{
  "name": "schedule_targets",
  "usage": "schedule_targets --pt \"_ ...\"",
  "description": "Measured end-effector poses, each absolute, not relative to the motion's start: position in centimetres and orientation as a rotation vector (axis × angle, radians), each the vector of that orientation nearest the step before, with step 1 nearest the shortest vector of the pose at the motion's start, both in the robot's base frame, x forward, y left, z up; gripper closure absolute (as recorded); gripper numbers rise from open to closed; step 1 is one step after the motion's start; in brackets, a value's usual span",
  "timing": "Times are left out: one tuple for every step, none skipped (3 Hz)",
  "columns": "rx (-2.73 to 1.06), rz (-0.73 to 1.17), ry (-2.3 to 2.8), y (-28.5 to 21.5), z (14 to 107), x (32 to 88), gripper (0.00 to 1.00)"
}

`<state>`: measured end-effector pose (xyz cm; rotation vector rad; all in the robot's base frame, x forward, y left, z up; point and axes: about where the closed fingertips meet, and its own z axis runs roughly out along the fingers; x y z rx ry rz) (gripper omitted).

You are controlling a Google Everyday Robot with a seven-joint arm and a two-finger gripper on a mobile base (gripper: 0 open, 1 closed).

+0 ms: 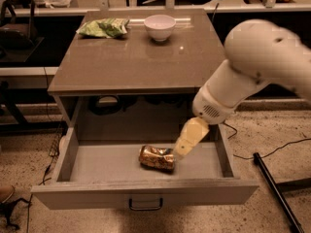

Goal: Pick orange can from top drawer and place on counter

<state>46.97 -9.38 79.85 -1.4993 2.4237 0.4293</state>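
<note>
The robot's gripper will next move over the orange can in the open top drawer and close around the can's body [158,157].
The orange can [156,158] lies on its side, dented, on the floor of the open top drawer [97,161], a little right of its middle. The drawer's dark pull handle [145,205] shows on its front. My arm reaches in from the right over the counter's [131,57] front right corner. My gripper [187,141] hangs down into the drawer, its tip just to the right of the can and close above it.
A white bowl [160,26] and a green snack bag [103,27] sit at the back of the counter. A black pole [274,192] and cables lie on the speckled floor to the right. Desks and chairs stand behind.
</note>
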Motion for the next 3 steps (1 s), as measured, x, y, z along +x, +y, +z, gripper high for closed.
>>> schedule_targets --pt "-1.422 0.419 2.417 -8.7 79.5 48.2 0.00" --pt "-1.430 0.411 2.414 -8.5 79.3 48.3 0.00" --pt "-1.454 0.360 2.412 -7.0 77.8 48.9 0.00"
